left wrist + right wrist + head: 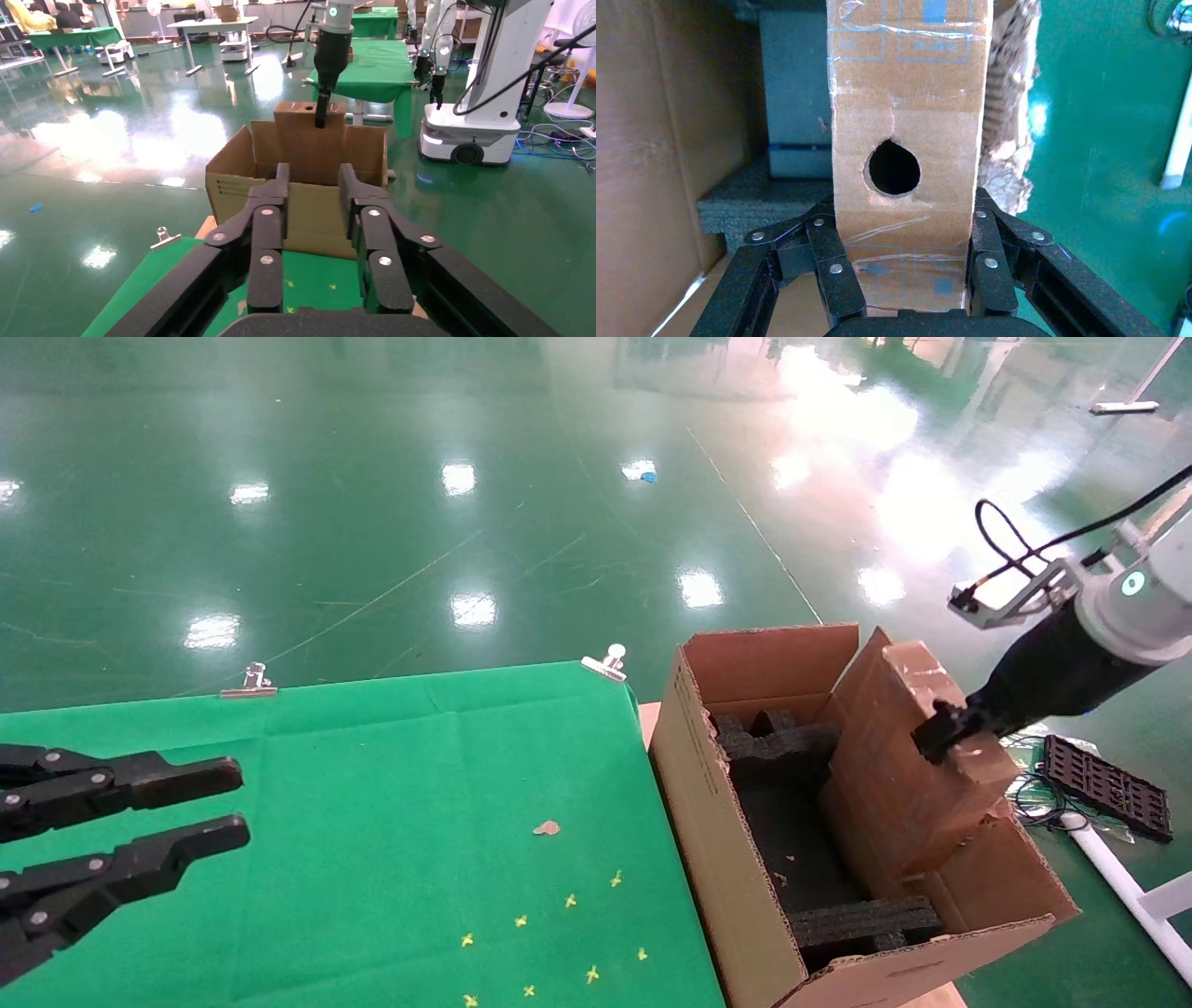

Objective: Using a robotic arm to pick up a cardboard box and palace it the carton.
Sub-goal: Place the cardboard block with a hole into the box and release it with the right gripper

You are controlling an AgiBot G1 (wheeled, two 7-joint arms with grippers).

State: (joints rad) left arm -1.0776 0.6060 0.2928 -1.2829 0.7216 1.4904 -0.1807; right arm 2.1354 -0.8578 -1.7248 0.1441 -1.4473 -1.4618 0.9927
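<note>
The cardboard box will leave my right gripper between the foam blocks, against the carton's side nearest the black tray (861, 841).
The slim brown taped cardboard box (917, 756) is tilted, with its lower part inside the large carton (722, 831), against the carton's right side. The right gripper (939, 732) on the white arm (1131, 607) is shut on the box's upper end. In the right wrist view its fingers (831, 246) clamp both sides of the box (905, 91) just below the round hole, over black foam (747, 203). The left gripper (219, 805) is open and empty over the green table at the left. Its wrist view shows its jaws apart (314, 175), facing the carton (232, 186).
Black foam blocks (792, 752) line the carton's inside. The green cloth table (391, 803) has two metal clips (248, 680) at its far edge. A black tray (1108, 786) and cables lie on the floor to the right. Other robots (478, 105) stand beyond.
</note>
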